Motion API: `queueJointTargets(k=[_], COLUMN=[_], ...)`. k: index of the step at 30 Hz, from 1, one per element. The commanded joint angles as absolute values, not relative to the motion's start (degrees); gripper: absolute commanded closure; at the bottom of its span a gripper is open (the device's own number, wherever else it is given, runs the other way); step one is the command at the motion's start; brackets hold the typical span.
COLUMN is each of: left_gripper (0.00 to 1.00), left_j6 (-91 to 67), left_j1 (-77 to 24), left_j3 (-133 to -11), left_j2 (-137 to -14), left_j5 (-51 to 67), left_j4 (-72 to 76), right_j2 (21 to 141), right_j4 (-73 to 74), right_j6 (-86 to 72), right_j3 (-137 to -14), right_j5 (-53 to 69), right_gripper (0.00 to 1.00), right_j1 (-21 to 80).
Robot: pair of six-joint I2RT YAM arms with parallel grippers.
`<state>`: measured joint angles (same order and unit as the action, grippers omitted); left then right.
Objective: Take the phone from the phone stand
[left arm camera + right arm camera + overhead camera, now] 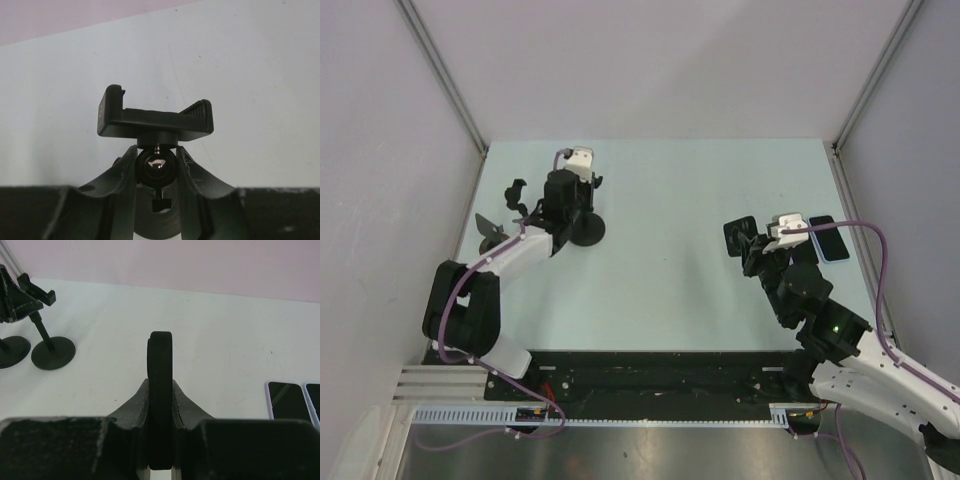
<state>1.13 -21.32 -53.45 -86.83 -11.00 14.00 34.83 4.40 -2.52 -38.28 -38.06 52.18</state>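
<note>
My left gripper has the black phone stand. It will let go of it on the table [575,221] close beside the second black stand.
The black phone stand [586,231] stands on its round base at the back left of the table. My left gripper [573,207] is shut on its ball joint [156,165], just under the clamp [155,119], which holds nothing. My right gripper [750,246] is shut on a black phone [740,237] and holds it on edge above the right part of the table, far from the stand. In the right wrist view the phone [160,375] stands edge-on between the fingers of the gripper [160,387].
A second black stand [492,235] with an empty clamp stands left of the held one. Two more phones [828,238] lie flat by the table's right edge and show in the right wrist view [285,400]. Walls enclose the table on three sides.
</note>
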Motion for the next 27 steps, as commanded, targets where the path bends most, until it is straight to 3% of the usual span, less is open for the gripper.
queueJointTargets(k=[1,8,18,27], left_gripper=[1.00,1.00,0.98,0.82], left_j6=[10.1,12.5,9.8,10.5], left_j1=[-15.0,-9.2,-5.4,-5.2], left_j3=[-58.8,-62.8,-61.4,-59.9], left_j2=[-89.4,-94.0,-93.1,-90.4], left_j5=[-3.0,9.6,15.7,12.8], left_j4=[11.4,9.6,6.4,4.1], right_j2=[32.1,31.9,32.6,32.3], right_j4=[3.3,3.3,3.5,3.7], right_j6=[-2.3,-2.0,-2.0,-2.2], right_j3=[-38.7,-38.3,-38.3,-38.3], right_j5=[-39.6,-39.1,-39.1,-38.6], right_gripper=[1.00,1.00,1.00,1.00], right_j1=[52.6,52.7,52.8,52.9])
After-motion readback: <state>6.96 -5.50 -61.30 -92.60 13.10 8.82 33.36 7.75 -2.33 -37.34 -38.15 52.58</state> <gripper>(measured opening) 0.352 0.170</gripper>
